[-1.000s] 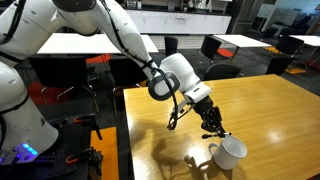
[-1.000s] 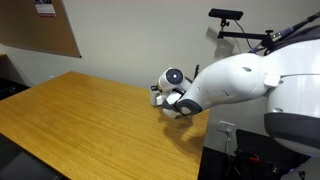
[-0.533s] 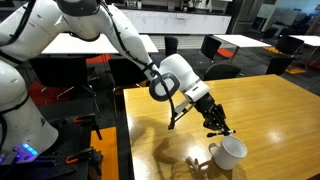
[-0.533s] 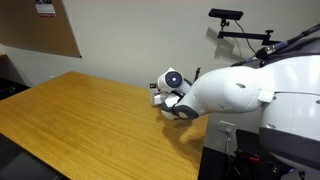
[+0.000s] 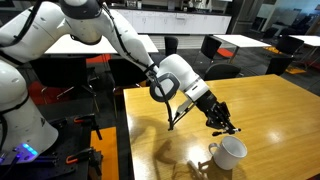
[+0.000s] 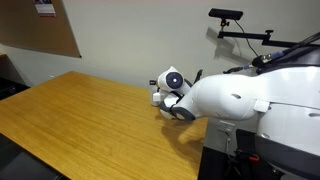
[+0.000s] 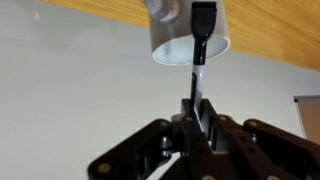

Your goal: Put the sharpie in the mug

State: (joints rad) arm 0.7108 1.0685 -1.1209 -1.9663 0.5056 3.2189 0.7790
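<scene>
Next, the gripper releases the sharpie through the opening of the white mug [image 5: 232,148] [image 7: 186,49], so that it rests inside.
The white mug [image 5: 228,152] stands on the wooden table [image 5: 275,105] near its front edge, handle to the left. My gripper [image 5: 228,127] hangs just above it and slightly behind, tilted down. In the wrist view my gripper [image 7: 197,108] is shut on the sharpie [image 7: 197,75], a thin black pen with a lighter band. The pen's far black end lies over the mug's [image 7: 170,40] open mouth. In an exterior view the robot's white arm [image 6: 230,95] hides the gripper, the pen and most of the mug.
The table's left edge [image 5: 128,135] drops off beside the robot base. Black chairs [image 5: 215,48] and white tables stand behind. In an exterior view the wooden table [image 6: 70,110] stretches left toward a wall with a cork board [image 6: 40,25].
My gripper has moved a little up and to the right with the sharpie, coming over the mug. The mug has not moved.
</scene>
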